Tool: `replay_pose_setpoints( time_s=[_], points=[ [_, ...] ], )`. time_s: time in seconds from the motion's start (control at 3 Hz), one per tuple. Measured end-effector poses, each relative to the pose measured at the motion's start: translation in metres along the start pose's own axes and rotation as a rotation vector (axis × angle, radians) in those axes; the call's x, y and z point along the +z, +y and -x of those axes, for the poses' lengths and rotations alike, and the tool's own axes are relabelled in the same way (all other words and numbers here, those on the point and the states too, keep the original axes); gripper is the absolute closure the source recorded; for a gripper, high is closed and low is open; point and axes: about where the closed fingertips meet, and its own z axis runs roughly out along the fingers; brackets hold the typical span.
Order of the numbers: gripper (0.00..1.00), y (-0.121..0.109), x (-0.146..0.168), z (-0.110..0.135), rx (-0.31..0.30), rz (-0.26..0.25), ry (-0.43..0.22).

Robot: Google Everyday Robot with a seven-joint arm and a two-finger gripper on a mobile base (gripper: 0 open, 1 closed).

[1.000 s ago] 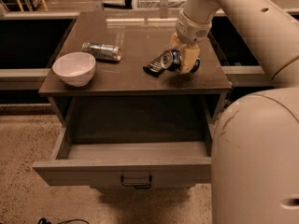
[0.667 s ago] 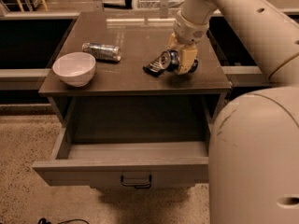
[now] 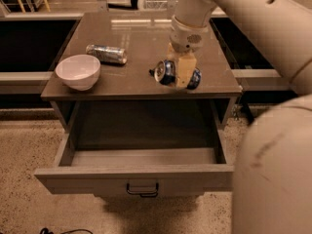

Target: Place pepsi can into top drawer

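I need to let go of the pepsi can in the open drawer's back part (image 3: 174, 124), just below the front edge of the cabinet top.
The pepsi can (image 3: 163, 72) is held in the air on its side, silver top facing left, above the front edge of the cabinet top, right of centre. My gripper (image 3: 182, 77) comes down from the arm at the upper right and is shut across the can's middle; a tan finger (image 3: 184, 68) covers its front. The top drawer (image 3: 134, 178) is pulled wide open below, straight under the can, and nothing shows inside it. Its dark handle (image 3: 142, 189) is centred on the front.
A white bowl (image 3: 78, 71) stands at the front left of the cabinet top (image 3: 141, 38). A slimmer silver-blue can (image 3: 106, 54) lies on its side behind the bowl. My arm and body fill the right side. Speckled floor lies in front.
My gripper and the pepsi can have moved a little toward the front edge of the cabinet top. The bowl, the other can and the drawer have not moved.
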Motion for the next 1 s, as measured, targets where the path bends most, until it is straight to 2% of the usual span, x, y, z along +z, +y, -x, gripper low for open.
replay_pose_setpoints(
  time_s=[0.33, 0.67, 1.0],
  points=[
    [1.00, 0.050, -0.002, 0.030, 0.066, -0.004, -0.099],
    [1.00, 0.063, 0.024, 0.031, 0.063, 0.045, -0.090],
    [1.00, 0.076, 0.033, 0.030, 0.064, 0.024, -0.129]
  ],
)
